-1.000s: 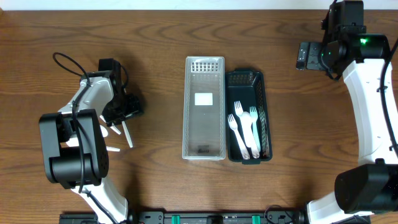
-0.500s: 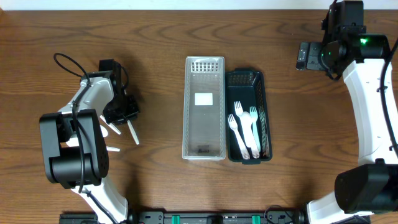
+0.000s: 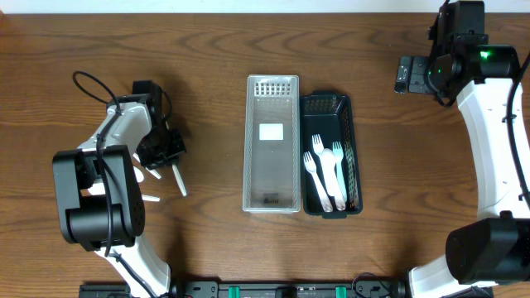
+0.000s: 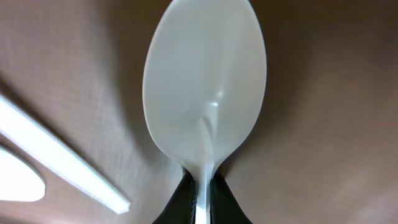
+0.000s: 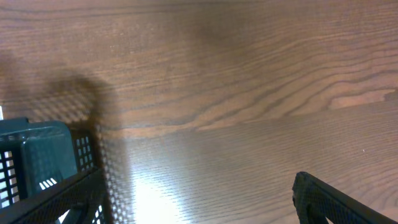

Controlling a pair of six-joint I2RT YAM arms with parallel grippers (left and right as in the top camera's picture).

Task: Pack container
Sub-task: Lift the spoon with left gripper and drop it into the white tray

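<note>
The white plastic spoon will go on the bottom of the clear basket (image 3: 262,157), against the label, and my left gripper will let go of it there.
My left gripper (image 3: 168,156) sits low over the table's left side, shut on a white plastic spoon (image 3: 179,180). In the left wrist view the black jaws (image 4: 200,182) pinch the spoon's handle, and its bowl (image 4: 205,87) fills the frame ahead. A clear basket (image 3: 272,199) stands at the centre, its inside bare but for a label. A dark green basket (image 3: 353,141) beside it holds three white forks (image 3: 325,174). My right gripper (image 3: 401,74) hangs open at the far right, above bare wood (image 5: 199,211), holding nothing.
More white utensils (image 3: 151,199) lie by the left gripper (image 3: 152,175),; one handle (image 4: 62,155) and a bowl end (image 4: 18,183) show in the left wrist view. A corner of the green basket (image 5: 31,155) shows in the right wrist view.
My left gripper has closed on the spoon's handle, and the spoon has swung slightly to the right. The right arm has not moved.
</note>
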